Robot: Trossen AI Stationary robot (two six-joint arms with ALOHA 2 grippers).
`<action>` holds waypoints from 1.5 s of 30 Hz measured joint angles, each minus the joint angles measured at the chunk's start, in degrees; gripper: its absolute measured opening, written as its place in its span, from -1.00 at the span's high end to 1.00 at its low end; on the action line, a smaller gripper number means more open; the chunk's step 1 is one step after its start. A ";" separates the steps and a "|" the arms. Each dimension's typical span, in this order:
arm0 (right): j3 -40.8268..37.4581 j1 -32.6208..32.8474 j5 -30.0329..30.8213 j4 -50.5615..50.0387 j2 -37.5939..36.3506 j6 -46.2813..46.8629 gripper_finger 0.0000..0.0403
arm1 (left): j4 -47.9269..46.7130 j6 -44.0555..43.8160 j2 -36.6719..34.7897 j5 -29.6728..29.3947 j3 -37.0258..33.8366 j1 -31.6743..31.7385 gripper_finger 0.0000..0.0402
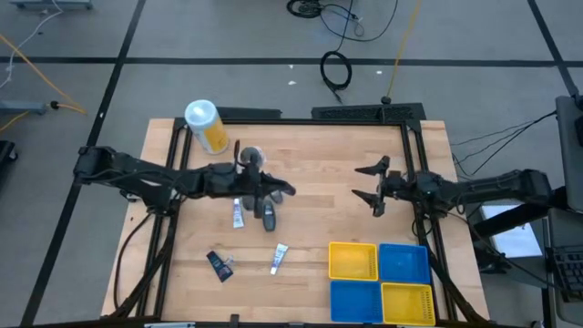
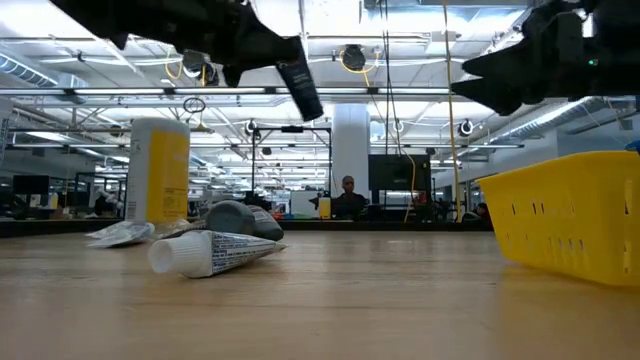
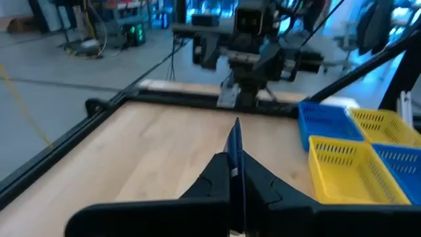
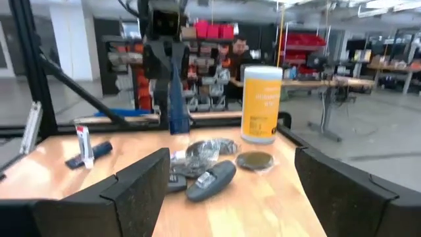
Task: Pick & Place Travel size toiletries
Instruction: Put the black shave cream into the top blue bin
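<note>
I close my right gripper on the cap end (image 1: 289,189) (image 4: 178,120) of the dark blue tube next, because my left gripper holds the tube's flat end.
My left gripper (image 1: 281,189) hangs above the table's middle, shut on a dark blue tube (image 2: 300,88). Below it lie a white tube (image 1: 238,214) and a dark oval bottle (image 1: 269,217). Nearer the near edge lie another dark item (image 1: 219,264) and a second white tube (image 1: 278,258). A round grey jar (image 1: 250,157) sits by a crinkled wrapper. My right gripper (image 1: 372,185) is wide open to the right of the middle, touching nothing. It faces the pile (image 4: 210,178). My left gripper pinches the dark blue tube between its two fingers (image 3: 214,181). The tube's flat end (image 3: 235,141) sticks out edge-on past the fingertips. The fingers slant down toward the table's right. The tube is lifted clear and hangs tilted below the gripper (image 4: 176,99).
A large yellow canister with a white lid (image 1: 208,126) stands near the far left. Square yellow and blue bins (image 1: 378,282) sit at the near right corner. Bare wood lies between the two grippers. A person (image 2: 347,195) sits in the room beyond.
</note>
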 joint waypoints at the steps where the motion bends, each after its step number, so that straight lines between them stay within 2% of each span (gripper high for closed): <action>1: 1.10 0.07 -0.05 -0.01 2.16 0.01 -0.58 | 2.57 -0.02 1.42 0.73 0.00 0.15 0.99; 5: 5.99 0.94 -2.99 0.00 9.54 -0.53 -0.58 | 9.49 -0.07 6.79 2.62 0.05 0.72 0.99; 7: 8.42 1.64 -3.02 0.12 12.48 -0.64 -0.58 | 9.78 -0.14 8.76 2.75 1.13 0.99 1.00; 14: 14.00 4.69 -3.00 0.04 20.50 -1.86 -0.58 | 2.39 1.41 13.59 5.70 10.34 1.13 0.99; 20: 17.01 7.92 -2.82 0.01 25.48 -1.80 -0.58 | -2.26 3.06 15.06 5.68 16.39 1.13 0.99; 30: 20.87 8.72 -2.57 0.01 29.71 -2.25 -0.58 | -2.51 4.76 17.44 8.32 20.41 0.85 0.99; 45: 20.83 8.63 -2.52 1.59 29.66 -3.05 -0.58 | -2.62 6.52 18.72 9.07 22.58 0.87 0.99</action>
